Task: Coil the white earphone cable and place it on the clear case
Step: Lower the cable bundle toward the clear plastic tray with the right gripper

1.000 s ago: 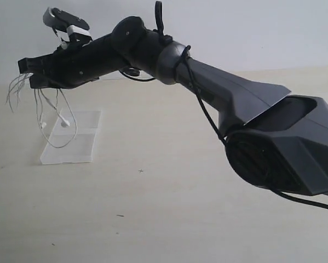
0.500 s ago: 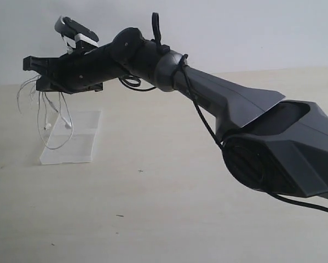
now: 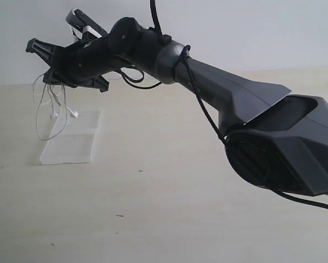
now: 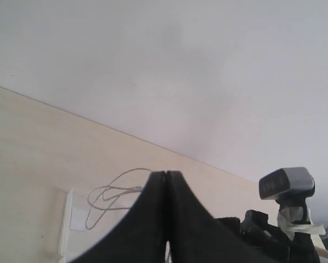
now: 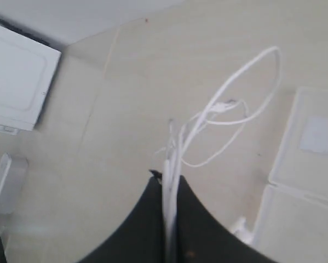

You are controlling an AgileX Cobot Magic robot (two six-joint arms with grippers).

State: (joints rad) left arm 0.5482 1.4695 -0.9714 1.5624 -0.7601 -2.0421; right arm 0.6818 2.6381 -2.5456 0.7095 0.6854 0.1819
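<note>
My right gripper is going to the clear case's front half (image 3: 65, 143), close to its middle divider. It will let go of the white earphone cable over it there.
The white earphone cable (image 3: 42, 112) hangs in loose loops from my right gripper (image 3: 40, 63), which is shut on a bunch of its strands (image 5: 172, 164) high above the table. Two earbuds (image 3: 73, 114) dangle just over the far left end of the clear case (image 3: 70, 143), which lies flat on the table. In the right wrist view the loops (image 5: 229, 104) spread out beyond the gripper (image 5: 171, 178), with the case (image 5: 306, 164) beside them. My left gripper (image 4: 166, 174) is shut and empty, and past it I see the cable (image 4: 114, 192) and the case (image 4: 69, 219).
The right arm's thick black body (image 3: 273, 142) fills the right half of the exterior view, with its wrist camera (image 4: 287, 183) close to the right gripper. A white box (image 5: 16, 76) stands off to one side. A pale wall rises behind the wooden table (image 3: 153, 208).
My right gripper has risen, shifted slightly right and tilted its tips upward. The hanging cable came up with it and swings nearer the case's left end.
</note>
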